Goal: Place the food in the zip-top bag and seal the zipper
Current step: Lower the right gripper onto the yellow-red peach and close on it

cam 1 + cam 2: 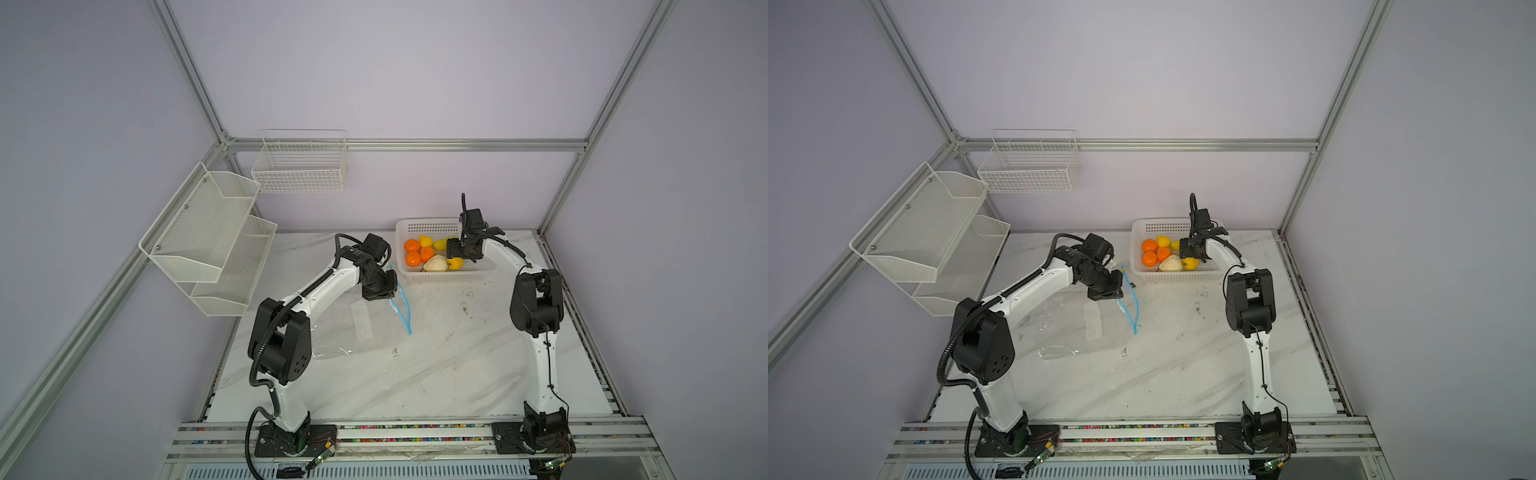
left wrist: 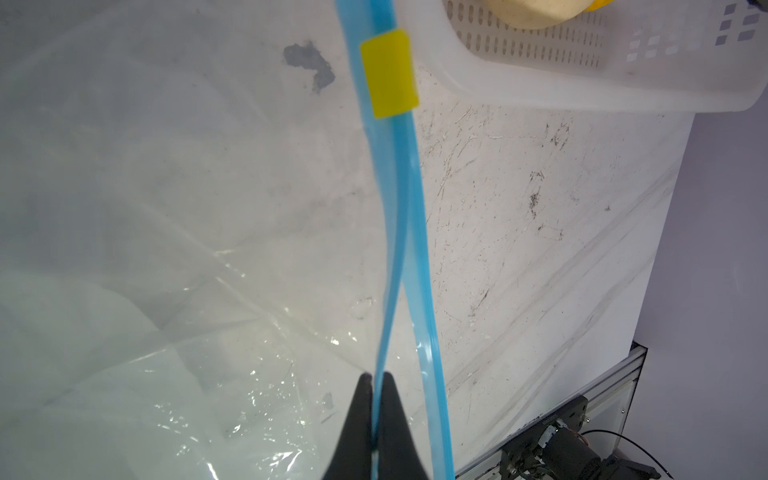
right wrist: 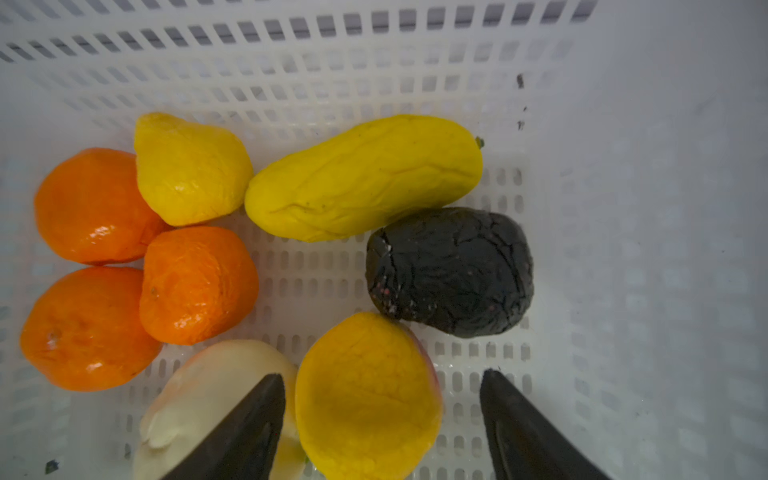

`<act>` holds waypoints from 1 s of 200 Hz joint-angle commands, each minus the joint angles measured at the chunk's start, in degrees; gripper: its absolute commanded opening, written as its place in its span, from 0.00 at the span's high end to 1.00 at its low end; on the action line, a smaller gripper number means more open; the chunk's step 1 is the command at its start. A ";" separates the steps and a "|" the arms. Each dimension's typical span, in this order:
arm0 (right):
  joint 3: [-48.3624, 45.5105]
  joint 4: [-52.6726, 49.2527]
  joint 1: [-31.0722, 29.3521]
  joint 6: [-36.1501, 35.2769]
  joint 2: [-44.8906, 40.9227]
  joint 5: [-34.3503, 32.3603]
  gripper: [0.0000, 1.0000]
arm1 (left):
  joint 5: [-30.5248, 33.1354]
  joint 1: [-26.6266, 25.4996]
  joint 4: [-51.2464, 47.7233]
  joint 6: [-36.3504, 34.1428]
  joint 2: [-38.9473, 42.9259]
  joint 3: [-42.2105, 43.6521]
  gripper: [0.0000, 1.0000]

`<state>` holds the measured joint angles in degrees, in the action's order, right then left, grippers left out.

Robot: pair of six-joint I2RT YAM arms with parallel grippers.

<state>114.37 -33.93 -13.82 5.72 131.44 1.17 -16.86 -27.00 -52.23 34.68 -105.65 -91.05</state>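
Note:
The middle of the yellow fruit (image 1: 455, 263) (image 3: 368, 397), which lies between the cream bulb and the dark lump in the basket, will be gripped by my right gripper.
The food lies in a white perforated basket (image 3: 291, 62): three orange tangerines (image 3: 197, 284), a long yellow piece (image 3: 365, 178), a yellow fruit (image 3: 189, 170), a dark lump (image 3: 451, 270) and a cream bulb (image 3: 216, 386). My right gripper (image 3: 382, 374) is open inside the basket (image 1: 415, 226), its fingers on either side of another yellow fruit (image 3: 368, 415), with a clear gap on one side. The transparent zip-top bag (image 1: 353, 328) lies on the table. My left gripper (image 2: 376, 376) is shut on one lip of the light-blue zipper (image 2: 399, 208), holding the mouth apart. The zipper's yellow tab (image 2: 388, 72) sits at the basket end.
The marble table (image 1: 436, 374) is scuffed in front of the basket. Two white mesh shelves (image 1: 208, 232) hang on the left wall and a wire basket (image 1: 299, 166) on the back wall. Aluminium rails run along the table's front edge (image 1: 415, 432).

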 commanded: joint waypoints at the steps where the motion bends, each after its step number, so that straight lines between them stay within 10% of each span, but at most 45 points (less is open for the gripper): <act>1: -1.64 -2.01 -0.09 0.26 0.79 0.06 0.22 | -0.39 0.20 -0.31 -1.42 0.72 -2.64 1.00; 200: 0.29 -1.98 -0.15 0.54 -0.77 -0.47 0.34 | -1.00 0.24 -0.33 -2.02 -0.48 -4.76 1.00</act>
<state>114.54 -35.40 -13.82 6.31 134.56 1.32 -16.93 -27.00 -52.23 33.69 -106.17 -91.07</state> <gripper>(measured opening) 0.670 0.047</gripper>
